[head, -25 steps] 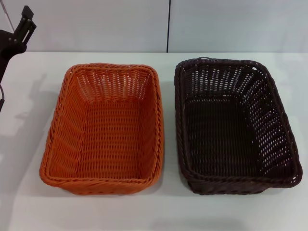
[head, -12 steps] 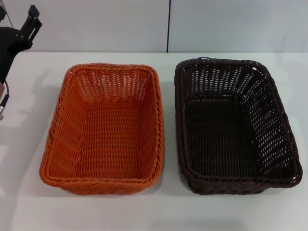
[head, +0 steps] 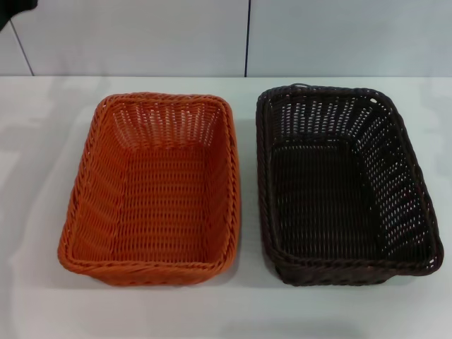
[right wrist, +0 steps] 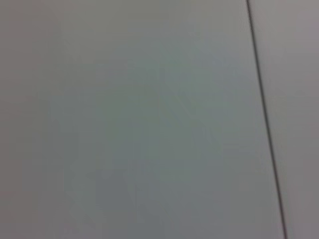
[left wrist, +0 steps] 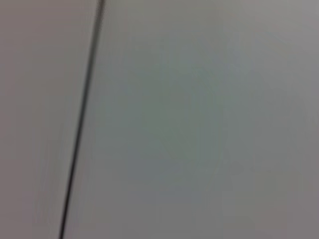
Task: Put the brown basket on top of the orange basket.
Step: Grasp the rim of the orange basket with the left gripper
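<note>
Next, I close my left gripper on the outer long rim [head: 82,165] of the orange basket, near that side's middle, away from the brown basket.
The orange basket [head: 157,189] stands on the white table [head: 247,311] at the left in the head view. The brown basket [head: 342,185] stands right beside it on the right, with a narrow gap between them. Both are upright and empty. The right gripper does not show in the head view; only a dark part of the left gripper is at the far left corner. Both wrist views show only a pale wall with a dark seam [left wrist: 82,119], [right wrist: 264,119].
A pale wall with a vertical dark seam [head: 247,39] rises behind the table's far edge. Bare table surface lies to the left of the orange basket and in front of both baskets.
The left arm, seen at the far left a second ago, has moved mostly out of the head view. The baskets have not moved.
</note>
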